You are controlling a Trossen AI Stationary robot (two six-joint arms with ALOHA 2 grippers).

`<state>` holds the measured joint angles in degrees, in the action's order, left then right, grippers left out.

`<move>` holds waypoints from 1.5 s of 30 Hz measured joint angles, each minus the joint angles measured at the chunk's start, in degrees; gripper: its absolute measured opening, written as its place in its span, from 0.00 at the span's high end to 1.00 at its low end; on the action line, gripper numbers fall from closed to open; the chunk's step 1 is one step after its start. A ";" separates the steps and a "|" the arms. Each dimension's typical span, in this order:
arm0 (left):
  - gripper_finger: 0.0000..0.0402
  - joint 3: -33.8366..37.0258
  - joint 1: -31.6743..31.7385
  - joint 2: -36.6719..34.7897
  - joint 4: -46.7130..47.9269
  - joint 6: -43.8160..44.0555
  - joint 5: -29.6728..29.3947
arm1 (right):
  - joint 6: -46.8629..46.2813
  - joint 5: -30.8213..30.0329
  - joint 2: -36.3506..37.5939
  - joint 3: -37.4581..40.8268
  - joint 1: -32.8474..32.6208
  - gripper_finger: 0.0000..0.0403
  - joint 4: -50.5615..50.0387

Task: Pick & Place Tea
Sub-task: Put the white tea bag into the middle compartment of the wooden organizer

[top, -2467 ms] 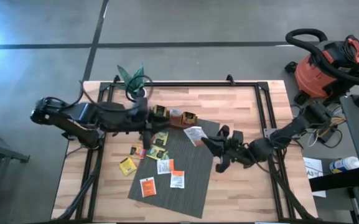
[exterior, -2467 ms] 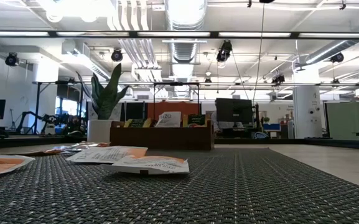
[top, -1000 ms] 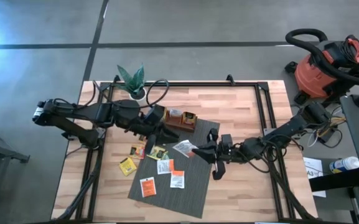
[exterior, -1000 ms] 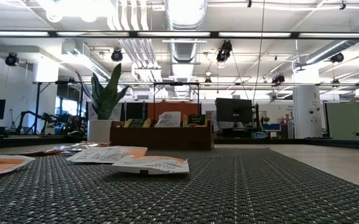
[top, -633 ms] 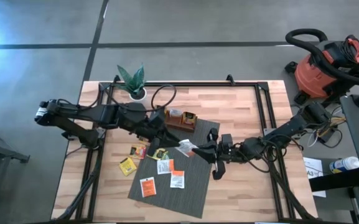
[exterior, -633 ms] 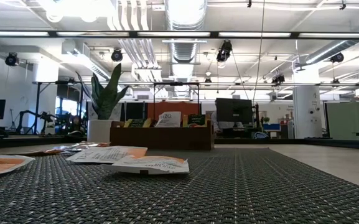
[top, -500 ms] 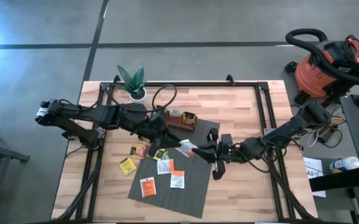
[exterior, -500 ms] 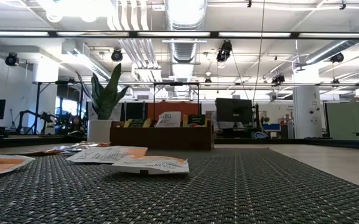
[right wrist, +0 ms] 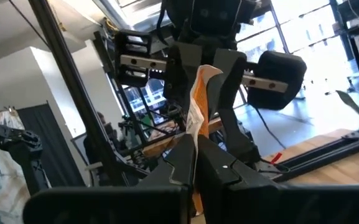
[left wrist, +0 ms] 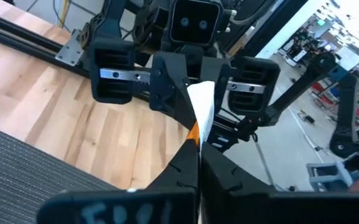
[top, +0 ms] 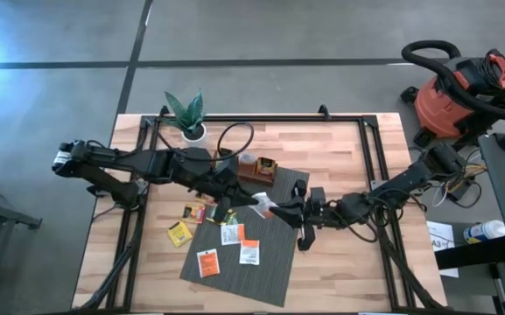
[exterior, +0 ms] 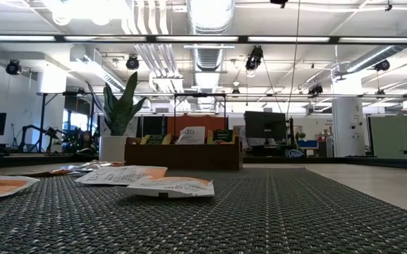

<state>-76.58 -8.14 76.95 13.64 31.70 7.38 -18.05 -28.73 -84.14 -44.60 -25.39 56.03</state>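
Observation:
The white-and-orange tea sachet is in my left gripper. I need to let go of it in the brown wooden tray's middle compartment (top: 249, 161), up against the white sachet.
A white-and-orange tea sachet (top: 260, 204) hangs in the air above the grey mat (top: 274, 254), between my two grippers. My left gripper (top: 240, 199) reaches it from the table's left and my right gripper (top: 277, 210) from the right. Both are shut on it. In the left wrist view the sachet (left wrist: 203, 102) stands edge-on, and so does the sachet (right wrist: 199, 93) in the right wrist view. Several more sachets (top: 232, 234) lie flat on the mat and on the wood. The low view shows no gripper. My left gripper pinches the sachet's left end (left wrist: 195, 132) between its two fingers, coming nearly level from the table's left. The sachet is clear of the mat. My right gripper pinches the opposite end (right wrist: 194, 124) between its two fingers, coming from the table's right and slanting slightly upward. The sachet stands on edge between the two holds.
A brown wooden tray (top: 256, 168) with sachets stands just beyond the mat's far edge. A potted plant (top: 186, 114) is at the far left. Black frame rails (top: 370, 157) run along the table's sides. A red vacuum (top: 462, 87) stands off the table's right.
My left gripper has moved from beside the wooden tray toward the table's near edge and right, up to the sachet that my right gripper holds, and its fingers are now on it. My right gripper and the sachet have hardly moved.

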 joint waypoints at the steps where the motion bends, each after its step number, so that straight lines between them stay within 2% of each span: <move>1: 0.99 0.00 0.00 0.01 0.12 -0.09 -0.48 | -1.54 -0.55 0.02 0.00 0.00 0.97 -0.44; 6: 1.00 0.09 0.20 0.07 1.12 -0.60 -1.21 | -7.56 -3.86 0.50 -0.02 0.23 0.89 -7.56; 13: 1.00 0.08 0.47 0.03 6.57 -4.37 -4.46 | -8.54 -6.30 2.23 0.02 0.18 0.69 -14.02; 15: 1.00 -0.30 0.89 0.00 11.01 -7.52 -5.95 | -9.62 -7.69 3.38 0.02 0.18 0.64 -18.38; 18: 1.00 -2.52 2.33 0.64 22.25 -14.20 -11.21 | -15.41 -9.62 6.16 0.02 0.15 0.60 -29.33; 21: 1.00 -4.63 4.98 2.54 30.17 -21.53 -14.96 | -22.58 -9.90 9.34 0.02 0.15 0.60 -41.67; 26: 1.00 -7.45 10.31 9.27 36.40 -35.40 -14.98 | -28.47 -9.92 13.56 0.02 0.15 0.63 -53.82; 30: 1.00 -8.60 14.96 16.54 41.55 -45.65 -14.87 | -28.72 -10.04 15.54 0.02 0.15 0.66 -55.48; 35: 1.00 -10.43 19.95 23.04 41.50 -50.18 -11.86 | -29.84 -10.03 16.11 0.02 0.15 0.69 -55.74; 45: 1.00 -11.52 25.19 25.90 39.14 -55.29 -7.39 | -31.50 -10.03 16.11 0.02 0.15 0.70 -58.28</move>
<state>-88.09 17.04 102.85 52.78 -23.59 -0.01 -49.55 -38.76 -68.03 -44.58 -25.23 -2.25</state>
